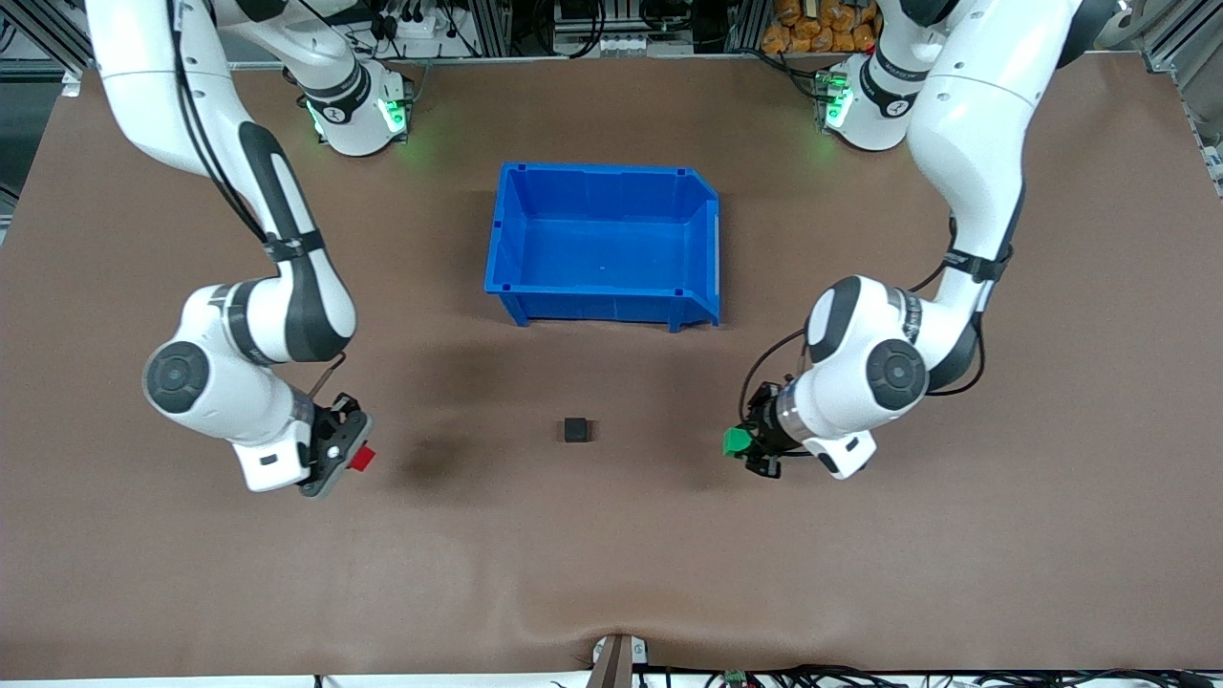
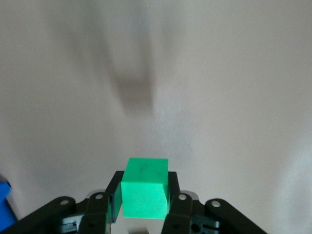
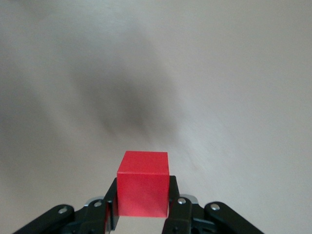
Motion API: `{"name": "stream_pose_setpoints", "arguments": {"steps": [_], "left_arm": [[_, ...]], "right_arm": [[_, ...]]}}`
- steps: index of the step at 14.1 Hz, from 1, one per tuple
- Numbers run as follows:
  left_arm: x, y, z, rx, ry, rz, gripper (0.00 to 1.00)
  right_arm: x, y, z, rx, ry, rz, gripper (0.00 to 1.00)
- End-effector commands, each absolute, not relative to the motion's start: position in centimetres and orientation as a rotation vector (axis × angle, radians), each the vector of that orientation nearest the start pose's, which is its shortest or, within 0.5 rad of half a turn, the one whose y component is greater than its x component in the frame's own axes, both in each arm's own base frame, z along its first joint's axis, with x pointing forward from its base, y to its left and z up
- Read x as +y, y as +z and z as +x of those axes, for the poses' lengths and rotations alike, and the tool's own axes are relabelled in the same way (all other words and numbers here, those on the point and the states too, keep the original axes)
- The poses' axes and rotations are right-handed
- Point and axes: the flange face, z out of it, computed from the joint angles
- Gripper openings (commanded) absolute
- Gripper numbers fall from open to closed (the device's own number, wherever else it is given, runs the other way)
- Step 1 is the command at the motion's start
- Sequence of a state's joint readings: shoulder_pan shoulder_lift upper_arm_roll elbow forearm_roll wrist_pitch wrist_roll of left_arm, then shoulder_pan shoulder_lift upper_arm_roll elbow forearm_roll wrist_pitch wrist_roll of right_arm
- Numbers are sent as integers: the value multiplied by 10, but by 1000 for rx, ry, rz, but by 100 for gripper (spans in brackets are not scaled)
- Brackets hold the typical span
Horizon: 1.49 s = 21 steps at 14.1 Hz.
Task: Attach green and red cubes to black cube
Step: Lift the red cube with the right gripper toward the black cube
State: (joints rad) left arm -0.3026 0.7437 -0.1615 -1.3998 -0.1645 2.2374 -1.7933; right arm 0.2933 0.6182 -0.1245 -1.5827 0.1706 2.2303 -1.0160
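Observation:
The red cube will sit on the brown table [image 1: 553, 426] against the side of the black cube that faces my right gripper once that gripper lets it go.
The black cube [image 1: 576, 430] sits alone on the brown table, nearer the front camera than the blue bin. My left gripper [image 1: 740, 446] is shut on the green cube [image 1: 736, 441] and holds it above the table, toward the left arm's end from the black cube. In the left wrist view the green cube [image 2: 145, 187] sits between the fingers [image 2: 176, 200]. My right gripper [image 1: 355, 451] is shut on the red cube [image 1: 362, 459], above the table toward the right arm's end. In the right wrist view the red cube [image 3: 143, 183] sits between the fingers [image 3: 109, 200].
An empty blue bin [image 1: 506, 229] stands at mid-table between the two arm bases. A corner of it shows in the left wrist view [image 2: 5, 202]. Brown mat lies bare around the black cube.

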Motion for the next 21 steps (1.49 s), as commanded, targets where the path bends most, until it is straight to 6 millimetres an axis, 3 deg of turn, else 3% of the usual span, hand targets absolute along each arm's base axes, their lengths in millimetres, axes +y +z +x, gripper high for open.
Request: {"name": "stream_pose_setpoints", "arguments": {"steps": [1, 4, 8, 11, 13, 21], "left_arm": [[-335, 283, 678, -2329, 311, -2394, 0], [-347, 279, 677, -2349, 319, -2376, 0], [-345, 274, 676, -2340, 316, -2370, 0], [-357, 261, 668, -2325, 331, -2356, 0], [-362, 261, 668, -2355, 322, -2353, 0], [-362, 259, 668, -2372, 327, -2335, 0]], "right_arm": [[193, 263, 687, -1800, -72, -2537, 0], [231, 238, 682, -1905, -48, -2452, 0], [291, 216, 663, -1893, -20, -2460, 0], [331, 214, 666, -1916, -72, -2456, 0], [355, 208, 654, -1870, -61, -2492, 0], [397, 188, 638, -1882, -111, -2501, 0]]}}
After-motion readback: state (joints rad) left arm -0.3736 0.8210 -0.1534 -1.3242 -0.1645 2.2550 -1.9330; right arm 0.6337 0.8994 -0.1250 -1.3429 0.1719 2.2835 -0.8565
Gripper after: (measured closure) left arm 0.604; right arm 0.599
